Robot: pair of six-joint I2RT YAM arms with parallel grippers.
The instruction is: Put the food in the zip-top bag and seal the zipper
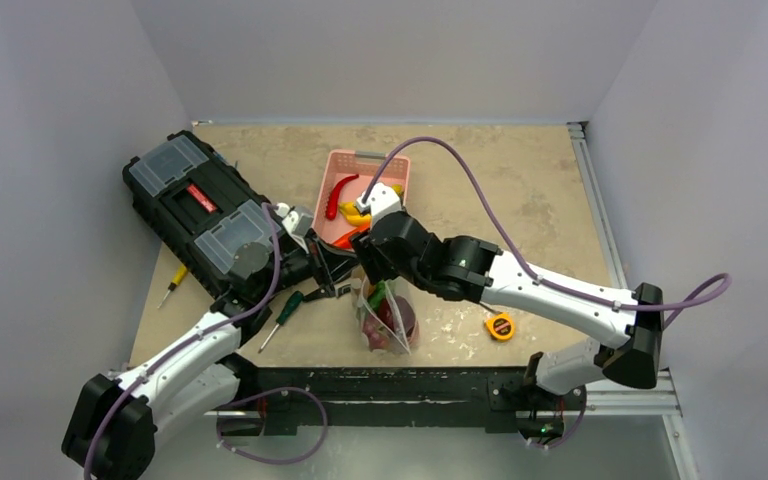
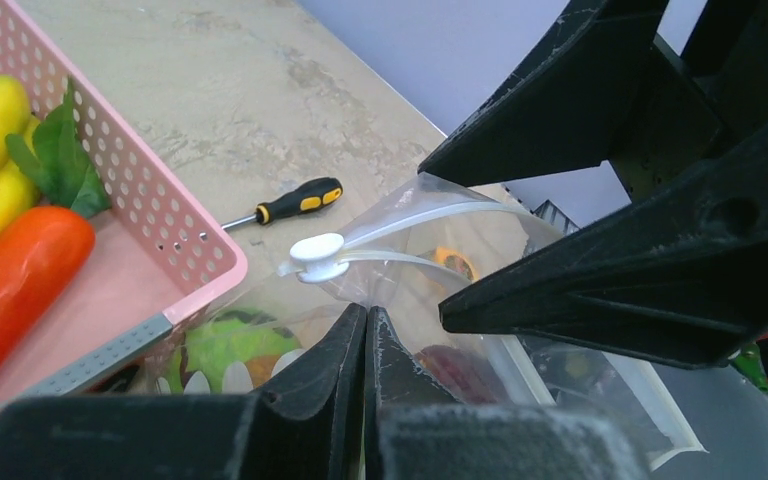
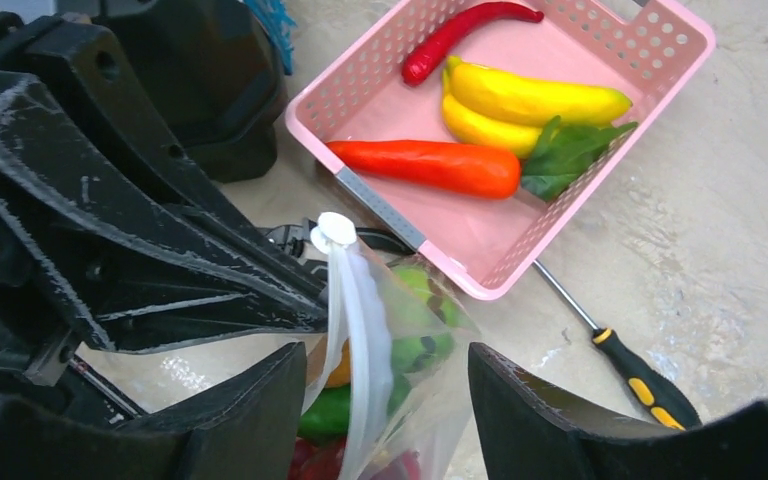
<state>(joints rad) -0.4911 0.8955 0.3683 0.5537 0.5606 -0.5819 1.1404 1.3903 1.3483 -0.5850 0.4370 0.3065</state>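
Observation:
My right gripper needs to first grip the bag's zipper strip (image 3: pixel 367 375), because my left gripper is pinching the film below the slider and must be freed to reach for the slider.
The zip-top bag (image 1: pixel 390 320) stands near the table's front edge with green, red and orange food inside. My left gripper (image 2: pixel 367 318) is shut on the bag's clear film just below the white slider (image 2: pixel 317 257). The zipper (image 3: pixel 358 330) runs as a whitish strip down from the slider (image 3: pixel 337 230). My right gripper (image 3: pixel 385 365) is open, one finger on each side of that strip and the bag's top. More food lies in the pink basket (image 3: pixel 600 185): a carrot (image 3: pixel 430 165), yellow bananas (image 3: pixel 530 100) and a red chili (image 3: pixel 460 30).
A black toolbox (image 1: pixel 200 205) sits at the left. A black-and-yellow screwdriver (image 3: pixel 640 375) lies beside the basket. A green screwdriver (image 1: pixel 282 318), a yellow one (image 1: pixel 172 283) and a yellow tape measure (image 1: pixel 500 326) lie near the front. Both arms crowd over the bag.

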